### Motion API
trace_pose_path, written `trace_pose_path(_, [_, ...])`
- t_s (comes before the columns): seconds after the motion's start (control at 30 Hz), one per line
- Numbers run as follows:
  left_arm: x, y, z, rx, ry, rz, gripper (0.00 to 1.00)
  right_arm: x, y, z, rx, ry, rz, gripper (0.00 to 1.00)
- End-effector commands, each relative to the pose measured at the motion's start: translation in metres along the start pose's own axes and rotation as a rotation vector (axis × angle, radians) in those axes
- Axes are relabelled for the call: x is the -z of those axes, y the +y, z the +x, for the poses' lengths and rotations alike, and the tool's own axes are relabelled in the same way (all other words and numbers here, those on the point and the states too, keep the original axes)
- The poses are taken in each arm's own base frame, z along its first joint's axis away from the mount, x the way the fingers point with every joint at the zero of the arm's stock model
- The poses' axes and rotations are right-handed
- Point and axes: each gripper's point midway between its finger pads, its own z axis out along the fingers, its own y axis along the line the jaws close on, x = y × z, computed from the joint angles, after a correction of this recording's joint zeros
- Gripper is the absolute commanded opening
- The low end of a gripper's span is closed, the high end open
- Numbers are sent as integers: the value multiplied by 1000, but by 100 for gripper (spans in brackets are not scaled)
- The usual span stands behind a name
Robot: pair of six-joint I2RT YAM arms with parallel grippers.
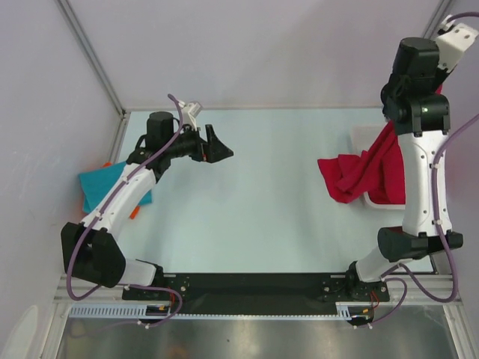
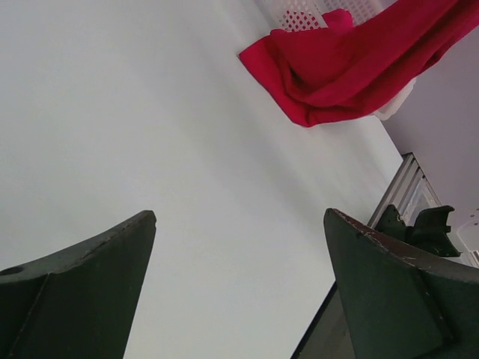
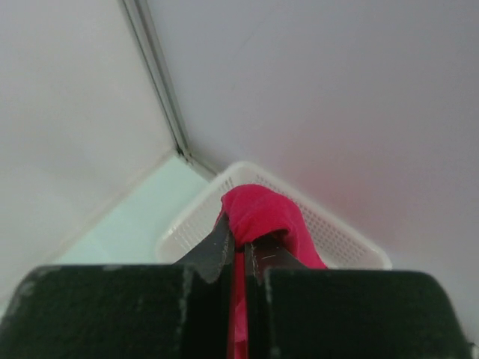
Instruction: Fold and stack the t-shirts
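Note:
The red t-shirt still hangs over the basket's rim below the raised right gripper, so the robot should let go of the bunch and grab the cloth (image 1: 372, 160) near the rim.
My right gripper (image 3: 241, 235) is shut on a bunch of the red t-shirt (image 3: 262, 209), held up above the white basket (image 3: 340, 232). In the top view this shirt (image 1: 358, 176) hangs from under the right wrist and spills over the basket's left rim onto the table. A teal t-shirt (image 1: 101, 187) lies flat at the table's left edge, with slivers of an orange t-shirt (image 1: 135, 215) showing beneath it. My left gripper (image 1: 221, 149) hovers over the back-left of the table, open and empty. In its wrist view the left gripper (image 2: 239, 224) faces the red shirt (image 2: 337, 67) from far off.
The white slotted basket (image 1: 362, 136) stands at the table's right side, partly behind the right arm. White enclosure walls close in the left, back and right. A black rail (image 1: 254, 284) with both arm bases runs along the near edge.

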Motion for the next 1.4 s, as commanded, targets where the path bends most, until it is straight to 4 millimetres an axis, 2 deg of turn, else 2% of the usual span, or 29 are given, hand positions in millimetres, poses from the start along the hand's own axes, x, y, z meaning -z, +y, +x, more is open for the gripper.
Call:
trace_pose_path(0.0, [9,-8,-13,-40,-49,16,100,49,-51,-89,-210,-219,45,0])
trace_pose_path(0.03, [10,-7,-14,-41,-51,15,100,70,-59,-100,-228,-256,26,0])
trace_pose_path(0.07, [10,-7,-14,-39,-50,16,100,79,-69,-120,-334,-324,68,0])
trace_pose_path(0.1, [9,-7,-14,-35,-48,18,100,80,-68,-110,-184,-321,103,0])
trace_pose_path(0.13, [9,-7,-15,-37,-50,21,100,87,-72,-115,-181,-343,117,0])
trace_pose_path(0.17, [9,-8,-15,-38,-50,25,100,101,-82,-134,-349,-405,118,0])
trace_pose_path(0.2, [9,-8,-16,-39,-50,26,100,102,-86,-133,-251,-411,150,0])
trace_pose_path(0.23, [9,-8,-17,-38,-52,26,100,106,-92,-142,-312,-436,153,0])
trace_pose_path(0.3, [9,-9,-19,-39,-56,29,100,99,-88,-148,-284,-440,172,0])
trace_pose_path(0.33, [10,-10,-21,-44,-62,29,100,101,-94,-158,-297,-449,176,0])
trace_pose_path(0.4, [10,-11,-23,-45,-65,30,100,87,-81,-161,-248,-449,205,0])
trace_pose_path(0.43, [10,-11,-24,-46,-66,30,100,87,-85,-166,-228,-450,221,0])
trace_pose_path(0.5, [10,-12,-26,-44,-69,36,100,71,-68,-158,-167,-439,241,0])
trace_pose_path(0.63, [11,-11,-25,-47,-67,34,100,32,-40,-109,-8,-333,268,0])
trace_pose_path(0.67, [12,-11,-25,-53,-66,32,100,21,-31,-96,-51,-312,253,1])
trace_pose_path(0.73, [14,-7,-21,-48,-64,24,100,-8,-19,-55,87,-210,248,1])
trace_pose_path(0.77, [15,-5,-21,-47,-65,18,100,-19,-12,-39,48,-180,232,2])
trace_pose_path(0.8, [15,-4,-20,-45,-61,21,100,-36,-14,-6,137,-91,249,2])
trace_pose_path(0.83, [16,-3,-19,-40,-58,18,100,-48,-6,14,149,-35,198,2])
trace_pose_path(0.87, [17,-3,-19,-41,-60,19,100,-59,2,36,68,21,171,3])
trace_pose_path(0.9, [17,-2,-19,-38,-59,17,100,-70,-8,66,104,125,168,3])
trace_pose_path(0.93, [18,-1,-19,-39,-60,15,100,-90,-7,97,88,234,112,4])
trace_pose_path(0.97, [18,0,-19,-41,-61,14,100,-97,-7,129,79,314,114,4])
trace_pose_path(1.03, [19,2,-17,-36,-58,11,100,-103,-2,172,92,427,65,5])
trace_pose_path(1.07, [18,3,-17,-35,-58,10,100,-101,-2,204,127,494,60,6])
trace_pose_path(1.2, [14,7,-13,-21,-44,13,100,-87,17,260,117,616,-38,9])
trace_pose_path(1.27, [14,7,-12,-19,-41,13,100,-68,38,263,98,629,-157,19])
trace_pose_path(1.3, [13,8,-11,-18,-40,12,100,-60,49,270,89,646,-218,27])
trace_pose_path(1.37, [12,9,-11,-14,-38,7,100,-36,70,261,85,638,-323,34])
